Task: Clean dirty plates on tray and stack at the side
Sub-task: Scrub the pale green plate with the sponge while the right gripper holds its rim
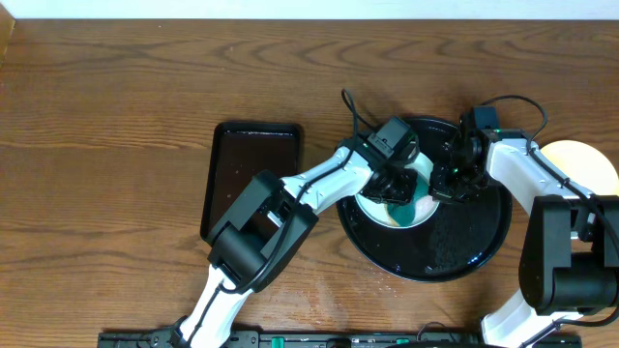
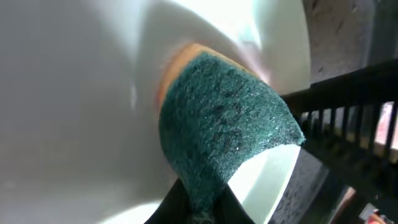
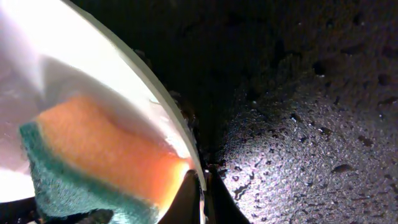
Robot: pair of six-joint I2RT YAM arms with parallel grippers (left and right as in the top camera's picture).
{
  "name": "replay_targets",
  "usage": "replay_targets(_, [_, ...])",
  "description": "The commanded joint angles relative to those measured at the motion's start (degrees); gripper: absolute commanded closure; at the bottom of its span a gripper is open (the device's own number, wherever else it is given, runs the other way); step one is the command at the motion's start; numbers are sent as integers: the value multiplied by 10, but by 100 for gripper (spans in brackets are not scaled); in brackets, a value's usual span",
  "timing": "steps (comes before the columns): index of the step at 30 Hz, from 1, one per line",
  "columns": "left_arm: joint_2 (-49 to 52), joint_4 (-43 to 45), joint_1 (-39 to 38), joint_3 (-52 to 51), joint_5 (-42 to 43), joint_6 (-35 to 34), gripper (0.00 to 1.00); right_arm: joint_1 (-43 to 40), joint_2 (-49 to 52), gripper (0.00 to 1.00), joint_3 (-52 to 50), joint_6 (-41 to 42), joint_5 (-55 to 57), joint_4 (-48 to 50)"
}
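My left gripper will let go of the green-and-orange sponge just in front of the middle of the smaller rectangular black tray [image 1: 250, 196].
A pale mint-white plate [image 1: 423, 206] sits on the round black tray [image 1: 474, 242]. My left gripper [image 1: 395, 186] is shut on a green-and-orange sponge [image 1: 400, 207] and presses it on the plate; the left wrist view shows the sponge [image 2: 217, 124] against the plate [image 2: 74, 93]. My right gripper [image 1: 447, 181] is shut on the plate's rim [image 3: 180, 134], with the sponge [image 3: 99, 155] on the plate's face and the wet tray [image 3: 298, 124] beyond. A pale yellow plate [image 1: 580, 164] lies on the table to the right of the tray. No red smear shows on the visible plate parts.
A smaller rectangular black tray [image 1: 251, 179] lies left of the round tray. Brown wood-grain tabletop [image 1: 106, 145] spreads to the left and back. The tray surface is covered in water droplets.
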Motion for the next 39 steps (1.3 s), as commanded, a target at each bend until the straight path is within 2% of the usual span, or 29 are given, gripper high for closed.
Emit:
replay_targets(1, [15, -110, -4, 0, -187, -7, 93, 12, 11, 99, -12, -7, 10, 0])
replay_targets(6, [4, -167, 6, 28, -398, -10, 93, 12, 11, 99, -12, -7, 10, -1])
replay_targets(8, [4, -170, 11, 30, -454, -10, 92, 12, 11, 99, -12, -7, 10, -1])
replay_targets(12, [4, -171, 22, 30, -527, -10, 92, 12, 11, 99, -12, -7, 10, -1])
replay_targets(16, [4, -167, 29, 30, -553, -12, 92, 12, 11, 99, -12, -7, 10, 0])
replay_targets(18, [4, -154, 30, 30, -529, -20, 93, 12, 11, 99, -12, -7, 11, 0])
replay_targets(19, [4, -141, 30, 30, -492, -19, 92, 12, 11, 99, -12, -7, 12, 0])
replay_targets(24, [9, -67, 28, 30, -217, -22, 93, 12, 11, 99, -12, -7, 12, 0])
replay_targets(29, [25, -11, 10, 30, -42, -40, 92, 12, 11, 99, -12, -7, 12, 0])
replay_targets(36, [27, -11, -35, 30, -19, 9, 92, 12, 11, 99, -12, -7, 12, -1])
replay_targets(39, [27, -26, -35, 29, -21, 9, 92, 12, 11, 99, -12, -7, 12, -2])
